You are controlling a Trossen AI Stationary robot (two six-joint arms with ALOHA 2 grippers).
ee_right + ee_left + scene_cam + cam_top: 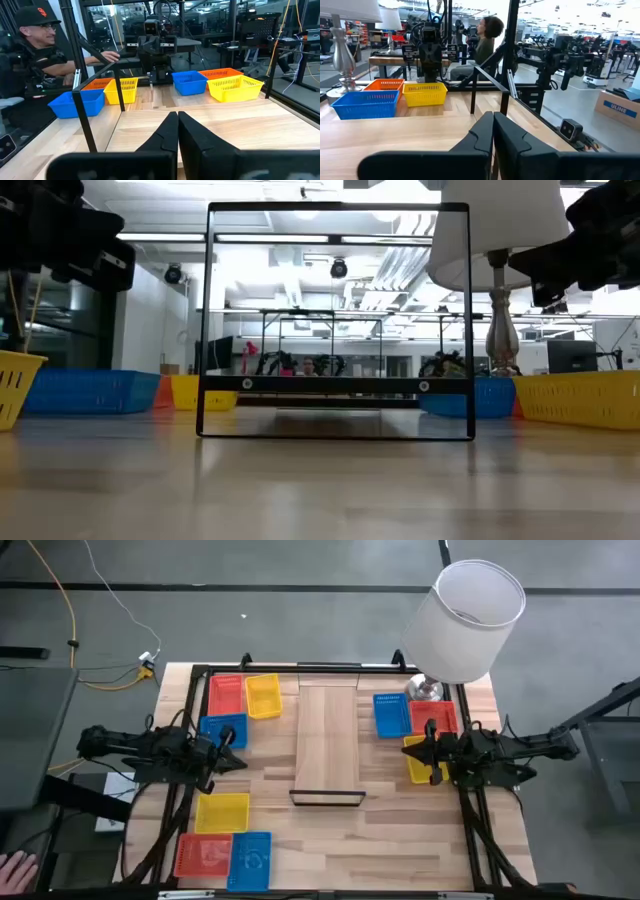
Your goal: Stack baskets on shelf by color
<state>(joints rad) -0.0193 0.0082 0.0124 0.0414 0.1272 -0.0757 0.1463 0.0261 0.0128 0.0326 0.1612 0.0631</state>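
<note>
The far yellow basket is between the red basket and the shelf. My left gripper should close on the near rim point(266, 717) of that basket.
The shelf point(328, 745) is a narrow light-wood plank with black end rails, lying down the middle of the table. Red point(226, 695), yellow point(263, 695) and blue point(222, 730) baskets rest on their bottoms at the far left. Yellow point(222, 812), red point(203, 857) and blue point(250, 860) ones sit at the near left. Blue point(392, 715), red point(435, 717) and yellow point(425, 762) ones sit at the right. My left gripper point(240, 762) hovers shut left of the shelf, and my right gripper point(410, 752) hovers shut right of it, both pointing level at the shelf, with nothing held.
A lamp with a white shade point(470, 615) and a silver base point(424, 690) stands at the table's far right corner. A black frame point(190, 670) runs around the table's edges. People show beyond the table in both wrist views. Bare wood lies along the near edge.
</note>
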